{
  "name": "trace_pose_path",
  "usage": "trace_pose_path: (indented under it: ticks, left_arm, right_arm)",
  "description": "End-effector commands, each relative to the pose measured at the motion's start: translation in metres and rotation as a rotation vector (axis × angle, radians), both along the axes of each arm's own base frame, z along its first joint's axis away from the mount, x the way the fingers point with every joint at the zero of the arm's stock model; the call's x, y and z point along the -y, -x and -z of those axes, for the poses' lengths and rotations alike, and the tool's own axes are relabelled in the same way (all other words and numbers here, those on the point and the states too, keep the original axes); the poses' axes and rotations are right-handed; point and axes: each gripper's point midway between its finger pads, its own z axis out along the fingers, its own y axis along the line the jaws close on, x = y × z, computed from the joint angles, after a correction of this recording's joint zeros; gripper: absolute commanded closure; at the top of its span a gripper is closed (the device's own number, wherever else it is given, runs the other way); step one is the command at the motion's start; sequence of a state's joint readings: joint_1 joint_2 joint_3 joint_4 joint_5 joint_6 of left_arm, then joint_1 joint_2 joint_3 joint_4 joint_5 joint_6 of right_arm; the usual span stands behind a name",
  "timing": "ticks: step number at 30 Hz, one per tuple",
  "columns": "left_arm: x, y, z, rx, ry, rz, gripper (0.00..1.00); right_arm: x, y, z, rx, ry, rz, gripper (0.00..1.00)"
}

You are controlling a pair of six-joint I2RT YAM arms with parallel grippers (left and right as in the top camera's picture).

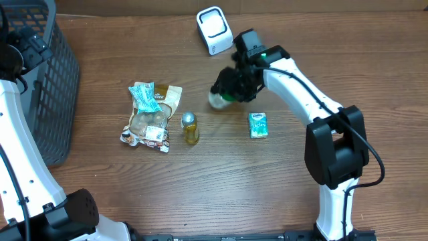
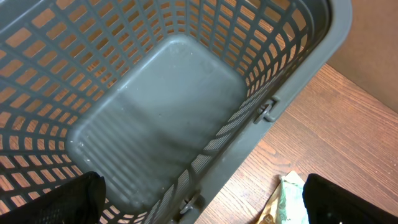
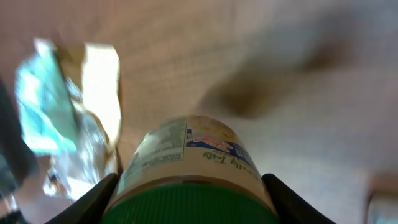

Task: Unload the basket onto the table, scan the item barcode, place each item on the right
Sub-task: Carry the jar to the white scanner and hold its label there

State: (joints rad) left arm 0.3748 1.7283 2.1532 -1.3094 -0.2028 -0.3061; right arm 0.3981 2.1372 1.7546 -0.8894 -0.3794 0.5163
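My right gripper is going to put the jar down on the table (image 1: 303, 122) beside the teal tissue pack, opposite the small bottle. The jar now hangs in front of the scanner.
A cream-labelled jar (image 3: 186, 152) with a green ribbed lid (image 3: 193, 202) is held in the air, my right gripper (image 3: 189, 199) shut on it with a finger pressed against each side near the lid. In the overhead view that gripper (image 1: 231, 90) and jar (image 1: 217, 100) hang just in front of the white barcode scanner (image 1: 214, 30) at the table's far edge. No barcode shows on the jar's visible label. My left gripper (image 2: 202, 202) stands open over the rim of the grey basket (image 2: 298, 74), with nothing between its fingers (image 2: 74, 199).
The grey mesh basket (image 1: 47, 80) stands at the far left. Snack bags (image 1: 150, 117) lie left of centre beside a small bottle of yellow liquid (image 1: 190, 127). A teal tissue pack (image 1: 258, 125) lies left of the right arm's elbow.
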Motion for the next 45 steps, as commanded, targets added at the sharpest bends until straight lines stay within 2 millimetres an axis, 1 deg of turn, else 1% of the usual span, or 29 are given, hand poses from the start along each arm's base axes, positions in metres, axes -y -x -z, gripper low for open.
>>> trace_pose_path:
  ticks: [1, 2, 3, 6, 10, 12, 15, 17, 19, 23, 29, 30, 34, 38, 45]
  left_arm:
    - [-0.002, -0.001, -0.002, -0.001, -0.014, 0.009, 0.01]
    - [-0.002, -0.001, -0.002, -0.001, -0.014, 0.009, 0.01]
    - [-0.002, -0.001, -0.002, -0.001, -0.014, 0.009, 0.00]
    - [-0.002, -0.001, -0.002, -0.001, -0.014, 0.009, 0.00]
    - [-0.002, -0.001, -0.002, -0.001, -0.014, 0.009, 0.00]
    - [-0.002, -0.001, -0.002, -0.001, -0.014, 0.009, 0.01]
    - [-0.002, -0.001, -0.002, -0.001, -0.014, 0.009, 0.00]
    - [-0.002, -0.001, -0.002, -0.001, -0.014, 0.009, 0.00]
    - [-0.002, -0.001, -0.002, -0.001, -0.014, 0.009, 0.01]
    - [-0.002, -0.001, -0.002, -0.001, -0.014, 0.009, 0.00]
    - [-0.002, -0.001, -0.002, -0.001, -0.014, 0.009, 0.00]
    - [-0.002, -0.001, -0.002, -0.001, -0.014, 0.009, 0.01]
    - [-0.002, -0.001, -0.002, -0.001, -0.014, 0.009, 0.01]
    - [-0.002, -0.001, -0.002, -0.001, -0.014, 0.009, 0.00]
    - [-0.002, -0.001, -0.002, -0.001, -0.014, 0.009, 0.00]
  right_arm:
    - [0.005, -0.043, -0.032, 0.161, -0.048, 0.024, 0.78]
    - [0.006, -0.055, -0.040, 0.208, -0.065, 0.034, 0.80]
    - [0.006, -0.076, -0.055, 0.303, -0.099, 0.048, 0.83]
    - [0.001, -0.106, -0.081, 0.471, -0.145, 0.056, 0.84]
    - [0.001, -0.146, -0.125, 0.787, -0.102, 0.035, 0.84]
    - [0.001, -0.160, -0.148, 0.934, -0.070, 0.028, 0.83]
    - [0.000, -0.174, -0.177, 1.103, -0.048, 0.045, 0.83]
    - [0.000, -0.181, -0.188, 1.166, -0.048, 0.078, 0.83]
    - [0.001, -0.187, -0.192, 1.209, -0.047, 0.105, 0.84]
    - [-0.004, -0.199, -0.183, 1.275, -0.070, 0.123, 0.83]
    - [-0.011, -0.215, -0.148, 1.326, -0.092, 0.134, 0.82]
    - [-0.012, -0.218, -0.140, 1.344, -0.098, 0.139, 0.82]
    - [-0.002, -0.227, -0.127, 1.380, -0.069, 0.206, 0.82]
    - [-0.002, -0.229, -0.116, 1.386, -0.065, 0.216, 0.82]
    - [-0.008, -0.230, -0.091, 1.385, -0.070, 0.209, 0.82]
